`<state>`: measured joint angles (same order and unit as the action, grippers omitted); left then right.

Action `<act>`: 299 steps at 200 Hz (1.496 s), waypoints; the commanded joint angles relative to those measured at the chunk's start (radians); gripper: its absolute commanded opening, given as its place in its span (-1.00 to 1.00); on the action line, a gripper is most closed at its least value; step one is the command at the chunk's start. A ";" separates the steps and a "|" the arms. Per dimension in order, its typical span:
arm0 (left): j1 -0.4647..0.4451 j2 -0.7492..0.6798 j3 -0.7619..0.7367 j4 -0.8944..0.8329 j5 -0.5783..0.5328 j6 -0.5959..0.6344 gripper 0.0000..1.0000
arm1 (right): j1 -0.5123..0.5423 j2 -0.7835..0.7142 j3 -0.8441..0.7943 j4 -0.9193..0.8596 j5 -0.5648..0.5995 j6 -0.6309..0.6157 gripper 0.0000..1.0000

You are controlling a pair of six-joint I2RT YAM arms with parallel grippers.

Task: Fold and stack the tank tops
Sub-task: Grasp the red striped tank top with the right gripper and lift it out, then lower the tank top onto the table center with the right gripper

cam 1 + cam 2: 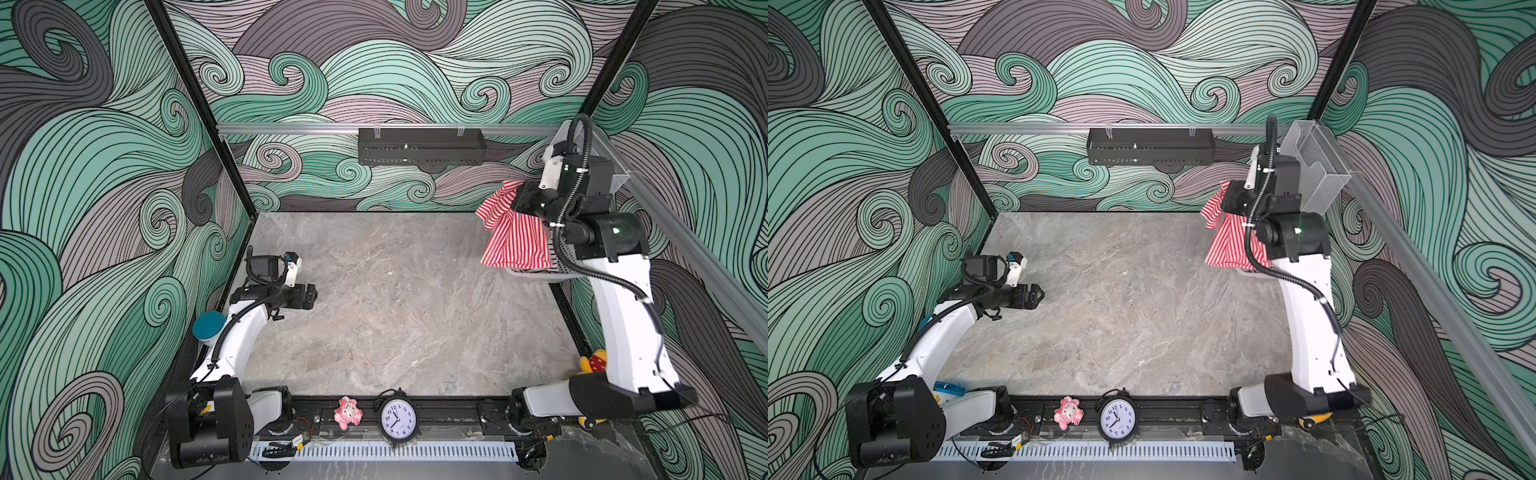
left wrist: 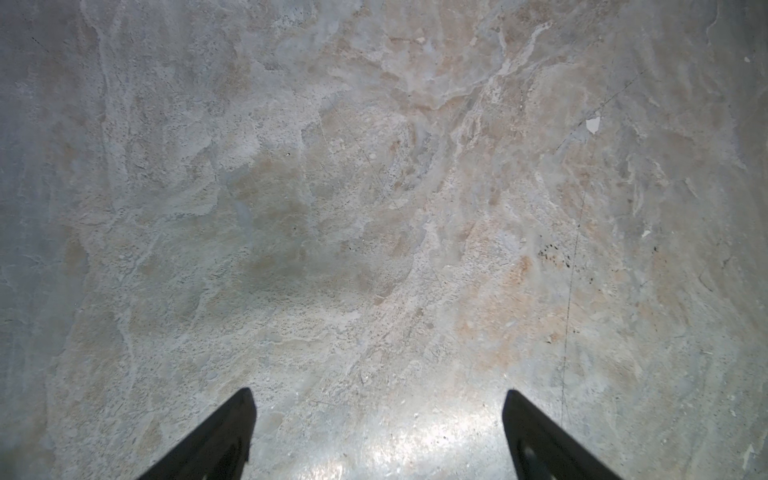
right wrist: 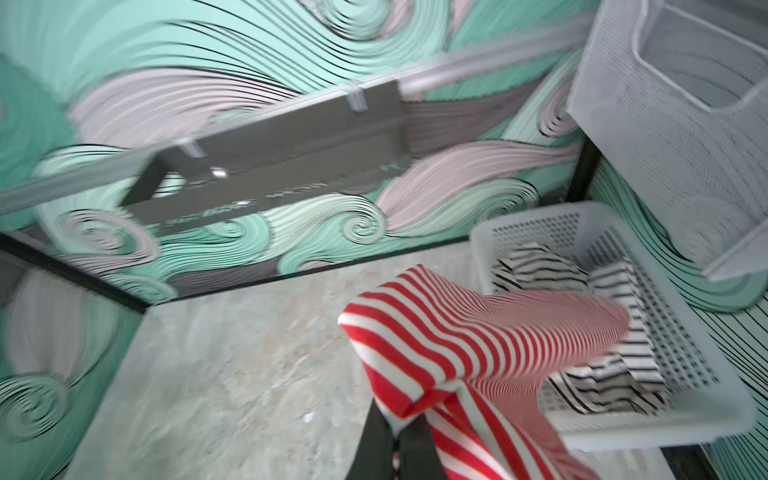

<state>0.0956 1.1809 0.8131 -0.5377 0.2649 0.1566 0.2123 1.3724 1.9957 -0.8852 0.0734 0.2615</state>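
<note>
Next, my right gripper lets go of the red-and-white striped tank top so that it rests on the table's back half (image 1: 365, 260) (image 3: 277, 392), near my left gripper.
The red-and-white striped tank top (image 1: 515, 239) hangs bunched in the air at the far right, above the near corner of the white basket (image 1: 530, 275). My right gripper (image 3: 397, 419) is shut on a fold of it, and the cloth drapes over the fingers. The black-and-white striped tank top (image 3: 536, 266) lies crumpled inside the basket (image 3: 648, 432). The right wrist view is blurred. My left gripper (image 1: 311, 296) hovers low over the bare table at the left, open, with nothing between its fingertips (image 2: 243, 411).
A black tray (image 1: 422, 145) hangs on the back rail. A mesh bin (image 1: 1318, 166) is mounted on the right rail beside the right arm. A clock (image 1: 398, 419) and a pink toy (image 1: 348, 412) sit on the front rail. A teal-lidded container (image 1: 209, 326) stands behind the left arm.
</note>
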 commanded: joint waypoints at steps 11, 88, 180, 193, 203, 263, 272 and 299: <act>0.003 -0.002 0.010 -0.001 -0.012 -0.012 0.90 | 0.115 -0.061 0.021 0.042 -0.039 -0.022 -1.00; 0.003 -0.017 0.003 0.004 -0.029 -0.012 0.89 | 0.244 0.171 0.060 0.098 -0.244 0.044 -1.00; 0.003 -0.018 -0.006 0.010 -0.061 -0.011 0.90 | 0.352 0.795 0.751 -0.136 -0.299 0.036 -1.00; 0.003 -0.012 -0.008 0.017 -0.078 -0.012 0.90 | 0.354 0.807 0.599 -0.095 -0.339 0.066 -1.00; 0.003 -0.005 -0.006 0.018 -0.085 -0.012 0.91 | 0.362 0.834 0.499 -0.070 -0.374 0.085 -1.00; 0.002 0.069 0.022 0.014 -0.077 -0.012 0.90 | 0.507 1.120 0.510 -0.080 -0.490 0.057 -1.00; 0.003 0.084 0.030 0.006 -0.072 -0.011 0.90 | 0.519 1.166 0.555 -0.091 -0.501 0.065 -1.00; 0.002 0.127 0.037 0.004 -0.049 0.000 0.91 | 0.533 1.265 0.637 -0.090 -0.504 0.102 -1.00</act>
<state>0.0956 1.2732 0.8146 -0.5220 0.1944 0.1486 0.7448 2.6446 2.5336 -0.9661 -0.3878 0.3309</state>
